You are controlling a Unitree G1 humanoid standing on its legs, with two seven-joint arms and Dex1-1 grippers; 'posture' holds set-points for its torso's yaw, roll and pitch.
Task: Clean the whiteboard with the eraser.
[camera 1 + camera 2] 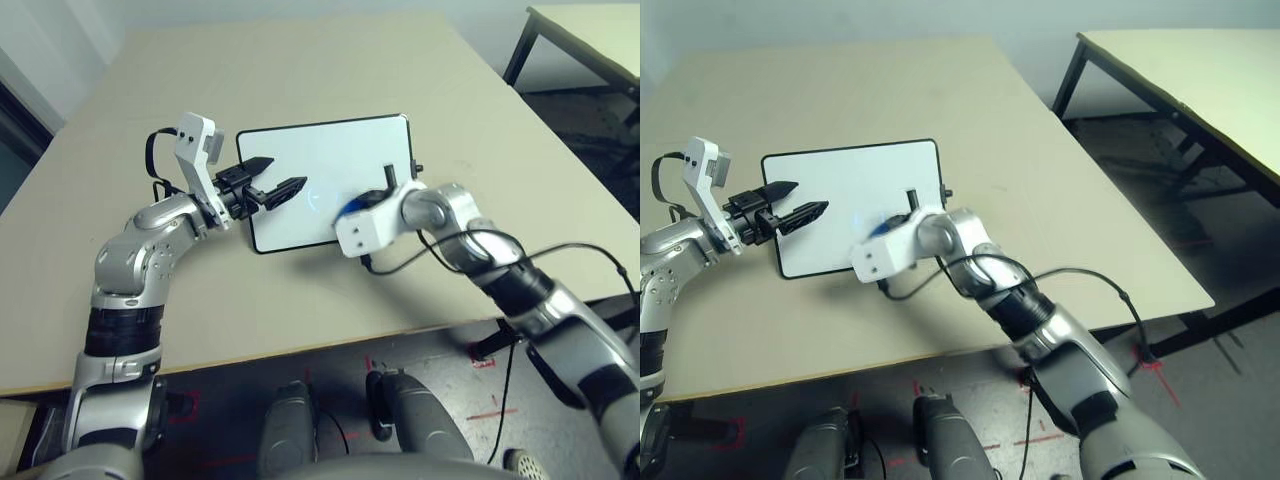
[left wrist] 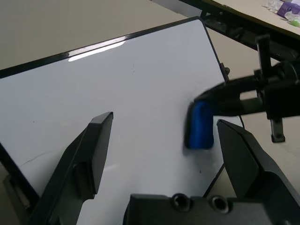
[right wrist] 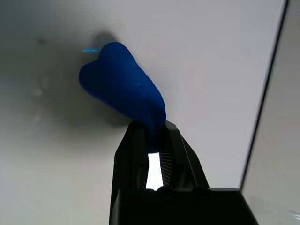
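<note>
I need to release the blue eraser from my right gripper on the beige table (image 1: 452, 183), just past the small black knob on the side of the whiteboard.
The whiteboard (image 1: 330, 165) lies flat on the table, with a black frame and white face. My right gripper (image 3: 150, 133) is shut on the blue eraser (image 3: 121, 83), which is pressed against the board near its right side, also seen as eraser (image 1: 350, 208). A short blue mark (image 3: 90, 50) shows just beyond the eraser. A faint blue arc (image 1: 313, 197) sits on the board to its left. My left gripper (image 1: 288, 171) hovers open over the board's left part, nothing between its fingers (image 2: 91, 154), pointing toward the eraser (image 2: 199, 126).
The beige table (image 1: 300, 70) extends far behind the board; its front edge runs close to my body. A second table (image 1: 1200, 70) with black legs stands at the back right. A black cable (image 1: 1070, 275) loops off my right forearm.
</note>
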